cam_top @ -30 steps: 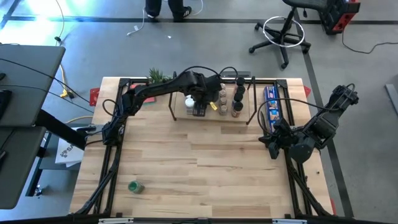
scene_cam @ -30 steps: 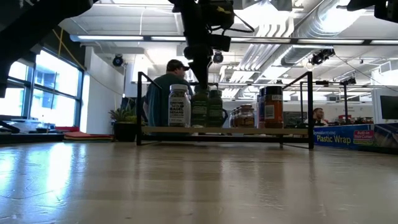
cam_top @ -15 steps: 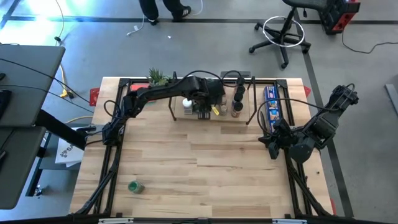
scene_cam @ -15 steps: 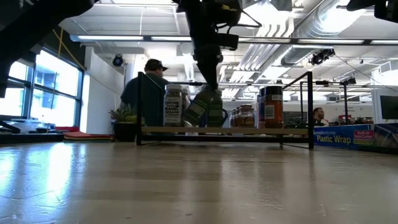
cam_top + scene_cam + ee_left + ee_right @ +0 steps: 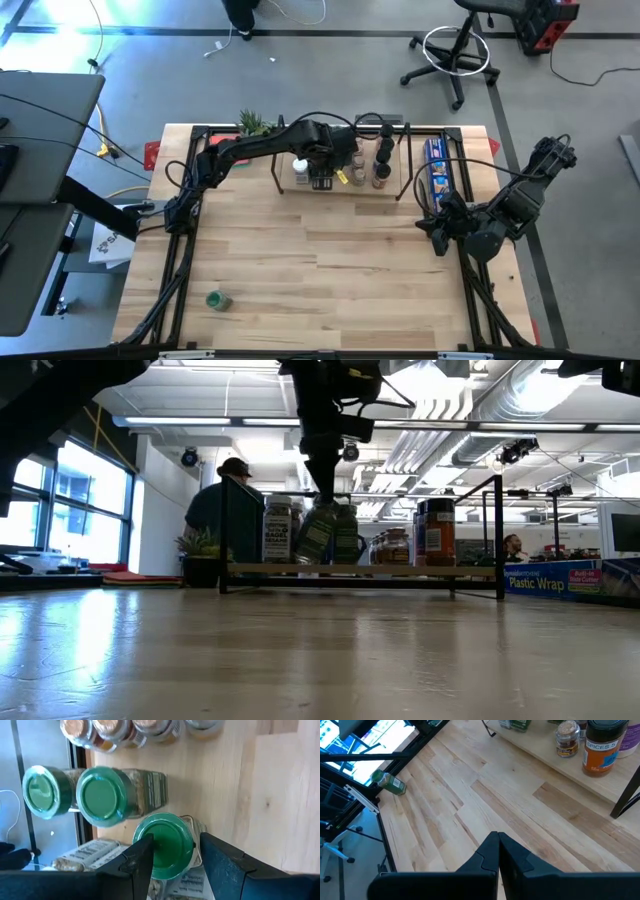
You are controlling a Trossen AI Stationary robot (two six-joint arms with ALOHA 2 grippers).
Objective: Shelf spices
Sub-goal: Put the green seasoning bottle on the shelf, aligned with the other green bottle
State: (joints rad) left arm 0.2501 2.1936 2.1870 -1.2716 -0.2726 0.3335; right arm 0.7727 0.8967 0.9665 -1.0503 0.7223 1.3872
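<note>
The held jar leans out of line with the other green lids, so my left gripper needs to stand it upright, regrip its lid (image 5: 166, 845) and shift it into line.
My left gripper (image 5: 174, 840) hangs over the shelf (image 5: 350, 191) and is shut on a green-lidded spice jar (image 5: 314, 536), which leans among the other jars. Beside it stand a white-labelled jar (image 5: 278, 532), a green-lidded jar (image 5: 346, 536) and, farther right, an orange jar (image 5: 436, 532), all upright on the shelf board (image 5: 400, 570). In the left wrist view, two more green lids (image 5: 102, 795) show close by. One green-lidded jar (image 5: 218, 300) stands upright near the table's front left. My right gripper (image 5: 436, 236) waits shut at the table's right side, holding nothing. My left gripper pinches the jar's green lid (image 5: 162, 845) by its rim between the two fingers (image 5: 137, 865). The fingers come from above, pointing steeply down. The jar sits tilted in the hold, its top toward the right and its lower end (image 5: 304, 558) down at the shelf board.
A long blue box (image 5: 437, 170) lies to the right of the shelf. A small potted plant (image 5: 252, 122) stands at the table's far left. The shelf's black side rails (image 5: 498, 535) rise at both ends. A person (image 5: 225, 510) stands behind the table.
The held jar stood upright a second ago. My left gripper has turned at the wrist and tipped the jar over, its top going right. It now leans a little less than half a second ago. The white-labelled jar beside it has shifted slightly toward the left.
</note>
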